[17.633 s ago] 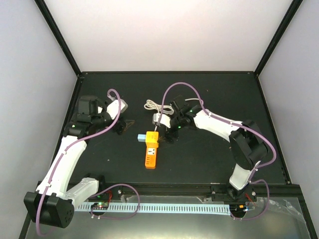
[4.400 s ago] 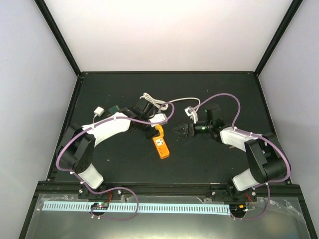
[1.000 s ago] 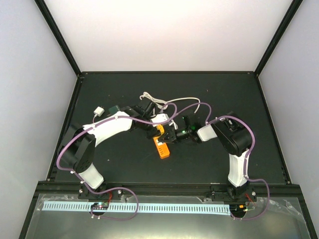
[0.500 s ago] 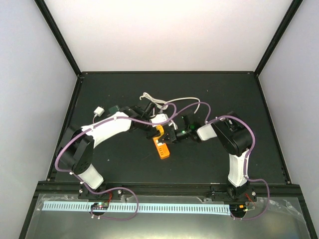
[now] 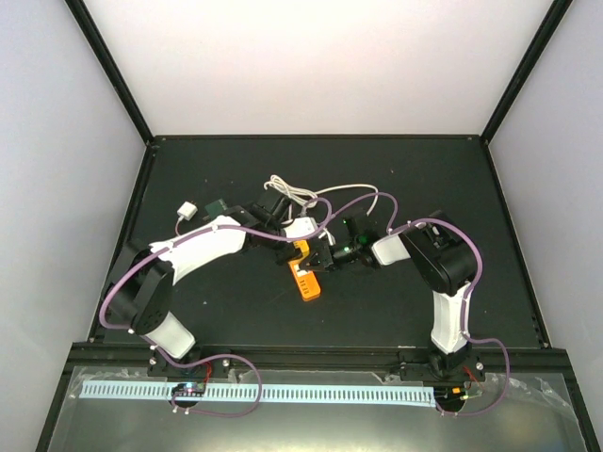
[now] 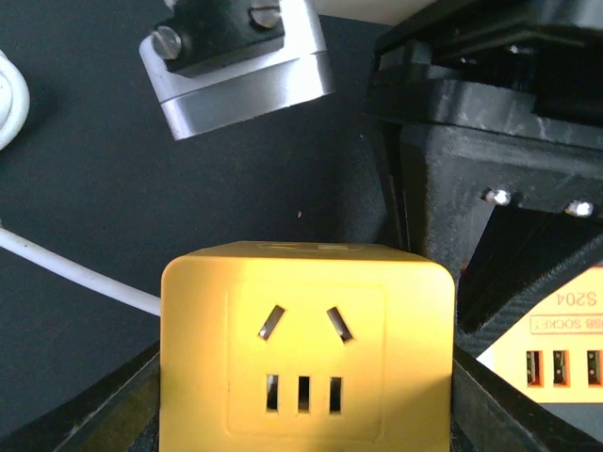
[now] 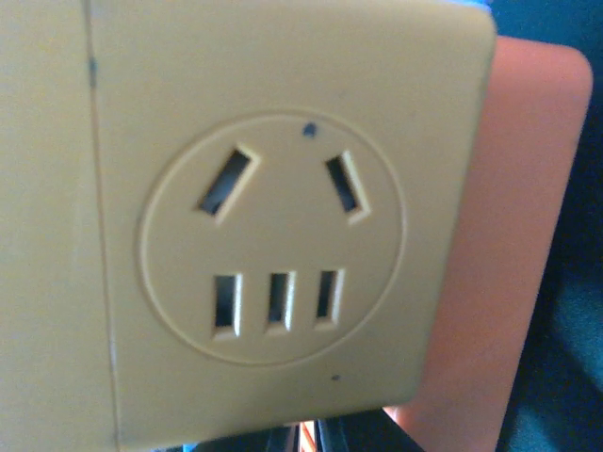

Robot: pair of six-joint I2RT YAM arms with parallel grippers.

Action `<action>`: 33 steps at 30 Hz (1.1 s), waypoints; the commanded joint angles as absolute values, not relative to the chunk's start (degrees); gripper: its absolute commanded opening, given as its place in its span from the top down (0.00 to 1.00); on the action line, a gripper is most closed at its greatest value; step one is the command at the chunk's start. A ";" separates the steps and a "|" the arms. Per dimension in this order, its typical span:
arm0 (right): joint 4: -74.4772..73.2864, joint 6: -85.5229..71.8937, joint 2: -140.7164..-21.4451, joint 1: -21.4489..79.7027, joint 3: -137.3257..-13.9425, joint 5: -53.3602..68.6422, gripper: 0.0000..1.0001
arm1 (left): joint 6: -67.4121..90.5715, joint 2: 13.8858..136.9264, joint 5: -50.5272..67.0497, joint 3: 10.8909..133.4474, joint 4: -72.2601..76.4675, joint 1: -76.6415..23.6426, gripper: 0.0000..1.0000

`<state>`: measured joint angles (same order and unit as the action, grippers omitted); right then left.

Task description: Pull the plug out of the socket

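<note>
The robot's right gripper is closed next to the plug, so it should move back, open and grab the socket's labelled part [image 6: 569, 325] before the left gripper pulls out the plug.
The yellow plug sits just above the upper end of the orange socket [image 5: 305, 275] near the table's middle. Its cream cord [image 5: 292, 195] loops away behind it. My left gripper [image 5: 294, 237] is shut on the plug. In the left wrist view the plug [image 6: 306, 348] looks yellow, shows outlet slots and fills the gap between the dark fingers. The socket's labelled face [image 6: 556, 353] shows at the lower right. My right gripper [image 5: 318, 261] is shut and rests over the socket's upper part. The right wrist view is filled by the plug's face [image 7: 264, 235], with the socket [image 7: 509, 235] behind it.
A dark green cube [image 5: 215, 203] and a small white block [image 5: 187, 209] lie at the back left. The right arm's black body [image 6: 490, 122] and a silver fitting [image 6: 236, 66] stand close in front of my left gripper. Black frame rails border the table.
My right gripper's fingers have closed fully over the socket. The left arm's elbow has shifted slightly forward and left, still gripping the plug.
</note>
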<state>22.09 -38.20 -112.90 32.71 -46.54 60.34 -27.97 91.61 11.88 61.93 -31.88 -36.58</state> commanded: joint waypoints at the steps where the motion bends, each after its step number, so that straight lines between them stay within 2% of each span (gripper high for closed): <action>1: 13.73 -36.74 -117.30 31.99 -45.26 47.02 0.91 | -32.15 84.78 14.31 60.49 -28.10 -40.23 0.94; 5: 13.09 -36.31 -117.46 31.99 -45.48 46.48 0.95 | -33.34 83.45 10.74 57.64 -25.78 -41.44 0.95; 11: 12.54 -35.50 -117.08 32.00 -45.70 46.13 0.96 | -25.87 87.29 15.90 62.39 -30.07 -39.47 0.96; 17: 12.96 -31.98 -110.70 32.04 -46.29 46.75 0.89 | -23.25 90.08 12.77 62.86 -30.02 -38.44 0.98; 20: 17.03 -31.09 -103.68 31.91 -43.55 44.06 0.79 | -21.95 90.30 11.90 62.16 -29.31 -38.04 0.98; 26: 23.71 -29.29 -93.46 31.82 -36.77 38.60 0.41 | -19.93 92.03 10.36 63.08 -29.36 -37.18 0.98; 28: 24.82 -27.35 -90.38 31.82 -34.32 34.94 0.37 | -19.50 92.53 10.17 63.17 -29.33 -37.01 0.98; 30: 26.93 -25.99 -87.08 31.82 -30.48 29.81 0.26 | -18.98 93.15 9.70 63.28 -29.43 -36.92 0.97; 33: 32.24 -24.02 -83.52 31.81 -26.10 25.34 0.17 | -18.40 93.93 8.97 63.65 -29.27 -36.20 0.97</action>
<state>24.86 -27.99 -87.15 32.03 -30.46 35.00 -20.60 92.58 9.28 60.88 -29.58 -37.17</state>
